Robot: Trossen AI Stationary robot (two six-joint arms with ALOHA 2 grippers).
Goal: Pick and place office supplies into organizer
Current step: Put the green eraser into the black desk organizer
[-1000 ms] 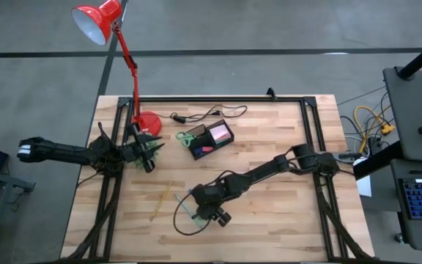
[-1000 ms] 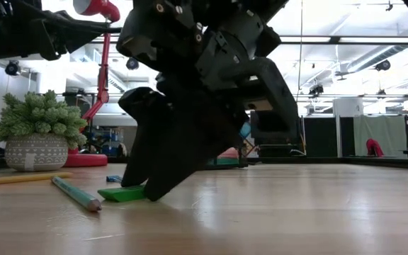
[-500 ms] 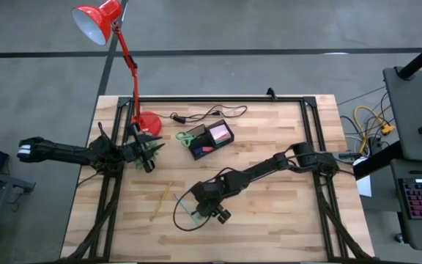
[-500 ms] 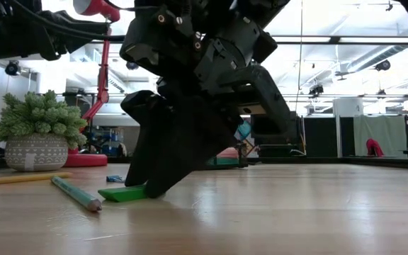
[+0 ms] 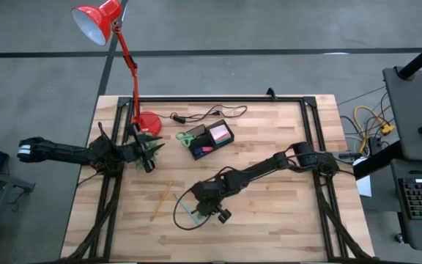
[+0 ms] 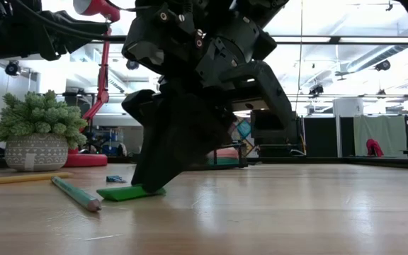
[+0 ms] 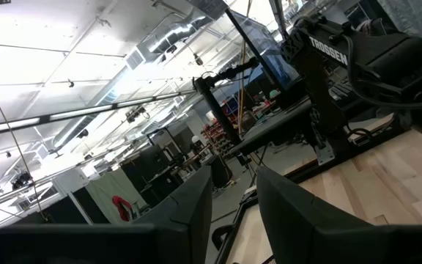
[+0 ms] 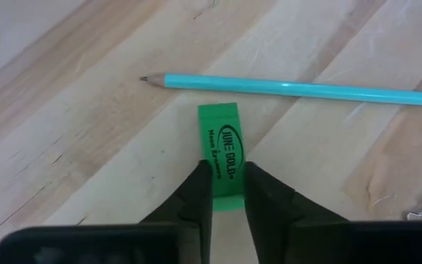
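Observation:
I will open the fingers of my right gripper, as it pinches the green eraser near one end, then move farther along and close around the eraser's middle (image 6: pixel 128 193).
A flat green eraser (image 8: pixel 222 143) lies on the wooden table beside a teal pencil (image 8: pixel 291 88). My right gripper (image 8: pixel 228 180) stands over it near the table's front middle (image 5: pixel 196 207), pinching the eraser. The black organizer (image 5: pixel 211 139) sits farther back, holding a pink pad, with green-handled scissors (image 5: pixel 187 136) against its left side. A yellow pencil (image 5: pixel 160 202) lies to the left. My left gripper (image 7: pixel 233 183) waits open at the table's left (image 5: pixel 149 152), nothing between its fingers. My right gripper has the tips of its two fingers closed on the sides of the eraser near one end (image 8: pixel 226 192). The fingers slant down from above onto the eraser. The eraser rests flat on the table (image 6: pixel 122 192).
A red lamp stands with its round base (image 5: pixel 149 123) at the back left, and a black cable (image 5: pixel 207 114) trails along the far edge. A small potted plant (image 6: pixel 37 134) sits by the left gripper. Bare wood lies to the right.
My right gripper is staying low over the green eraser. The eraser stays flat on the table, and the teal pencil has not moved.

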